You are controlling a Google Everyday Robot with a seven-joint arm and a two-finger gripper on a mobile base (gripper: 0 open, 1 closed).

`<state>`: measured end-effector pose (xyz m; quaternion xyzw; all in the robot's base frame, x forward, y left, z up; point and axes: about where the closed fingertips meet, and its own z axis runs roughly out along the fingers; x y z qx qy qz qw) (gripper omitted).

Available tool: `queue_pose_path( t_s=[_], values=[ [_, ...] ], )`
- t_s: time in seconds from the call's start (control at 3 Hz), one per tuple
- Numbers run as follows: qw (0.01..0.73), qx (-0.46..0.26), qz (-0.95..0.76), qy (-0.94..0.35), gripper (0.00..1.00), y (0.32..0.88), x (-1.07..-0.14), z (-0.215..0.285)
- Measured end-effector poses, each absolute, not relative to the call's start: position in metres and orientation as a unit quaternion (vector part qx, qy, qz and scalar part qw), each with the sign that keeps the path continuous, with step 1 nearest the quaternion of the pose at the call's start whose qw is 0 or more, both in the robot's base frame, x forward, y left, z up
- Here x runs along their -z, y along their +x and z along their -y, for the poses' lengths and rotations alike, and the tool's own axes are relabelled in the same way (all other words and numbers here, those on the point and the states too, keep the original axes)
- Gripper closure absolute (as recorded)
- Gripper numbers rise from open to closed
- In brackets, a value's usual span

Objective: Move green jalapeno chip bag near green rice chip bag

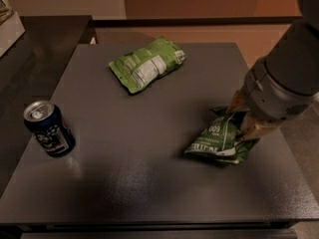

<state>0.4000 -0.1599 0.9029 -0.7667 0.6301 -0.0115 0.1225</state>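
Next, I release the green jalapeno chip bag against the arm-side edge of the green rice chip bag (180, 75).
The dark green jalapeno chip bag (217, 141) with white print lies at the right side of the dark table, its right end raised and crumpled. My gripper (245, 118) is at that right end, under the big grey arm, and its tan fingers (251, 128) are shut on the bag's edge. The lighter lime-green rice chip bag (145, 65) with a pale label patch lies flat at the far middle of the table, well apart from the jalapeno bag.
A dark blue soda can (48, 128) stands upright near the left edge of the table (124, 133). A darker counter (30, 49) adjoins at the far left. The grey arm (289, 78) hangs over the table's right edge.
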Motion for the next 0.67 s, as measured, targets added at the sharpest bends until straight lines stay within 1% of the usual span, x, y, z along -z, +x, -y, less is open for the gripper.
queue_pose_path(
  t_s=[0.67],
  values=[
    [0.191,0.041,-0.652,-0.733,1.00,0.478,-0.924,0.134]
  ],
)
